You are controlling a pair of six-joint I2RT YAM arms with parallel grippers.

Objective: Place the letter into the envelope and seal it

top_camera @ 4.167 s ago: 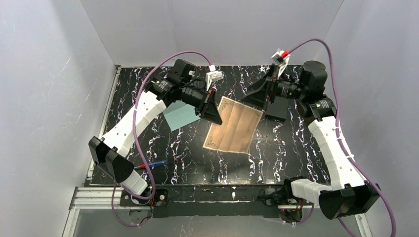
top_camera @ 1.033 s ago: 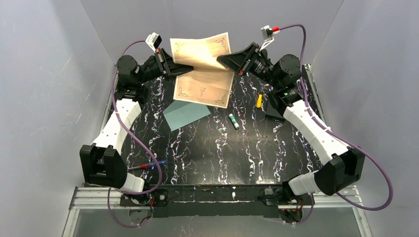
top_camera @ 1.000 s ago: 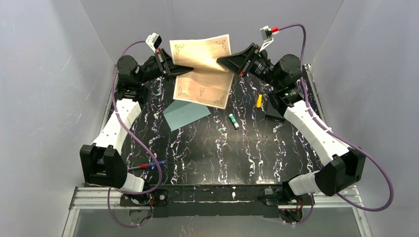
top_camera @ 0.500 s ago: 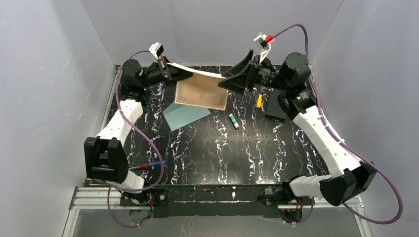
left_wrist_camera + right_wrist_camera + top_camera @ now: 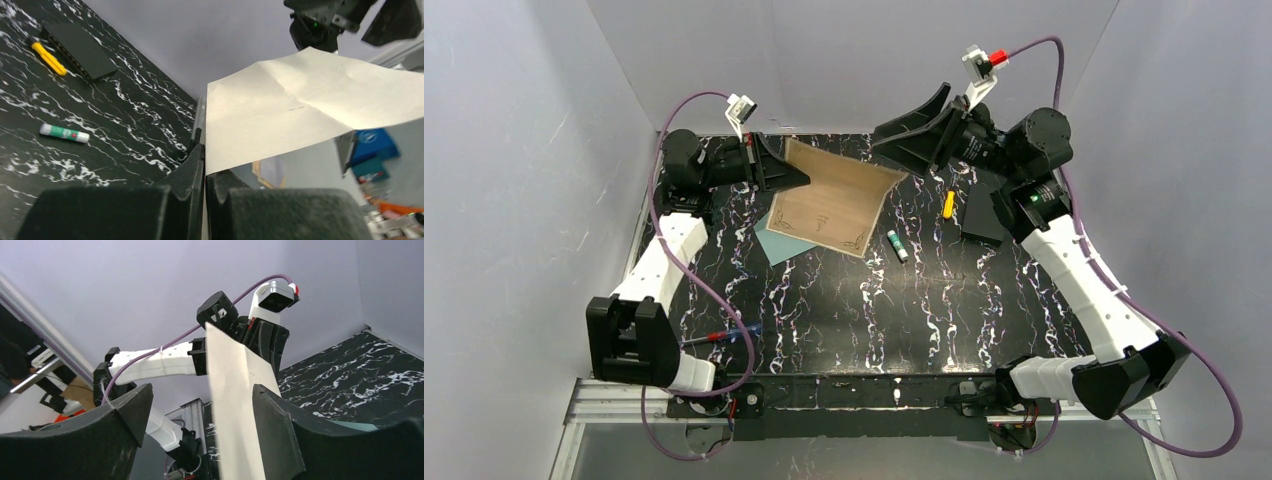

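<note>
The middle fold of the letter starts where my left gripper pinches the letter's edge, and my right gripper should next close halfway point(image 5: 833, 199) point(image 5: 251, 385) along it.
The letter point(image 5: 832, 203) is a tan sheet with a pale edge and dark ornaments at its corners. It hangs tilted above the back of the table, its lower edge over the teal envelope point(image 5: 767, 243), which is mostly hidden beneath it. My left gripper point(image 5: 804, 179) is shut on the letter's left edge. The left wrist view shows the pale back of the letter point(image 5: 300, 105) pinched between the jaws of the left gripper point(image 5: 205, 170). My right gripper point(image 5: 906, 130) is open, up and to the right of the letter's far corner. In the right wrist view the letter point(image 5: 235, 405) stands edge-on between the wide-open jaws of the right gripper point(image 5: 200, 412).
A green-and-white glue stick point(image 5: 898, 245), a yellow marker point(image 5: 948, 203) and a black block point(image 5: 982, 212) lie right of the letter. A red-and-blue screwdriver point(image 5: 724, 335) lies near the left arm's base. Grey walls enclose the table.
Both grippers held the letter up at the back. Now the right gripper has opened and let go, and the letter has swung down from the left gripper over the envelope.
</note>
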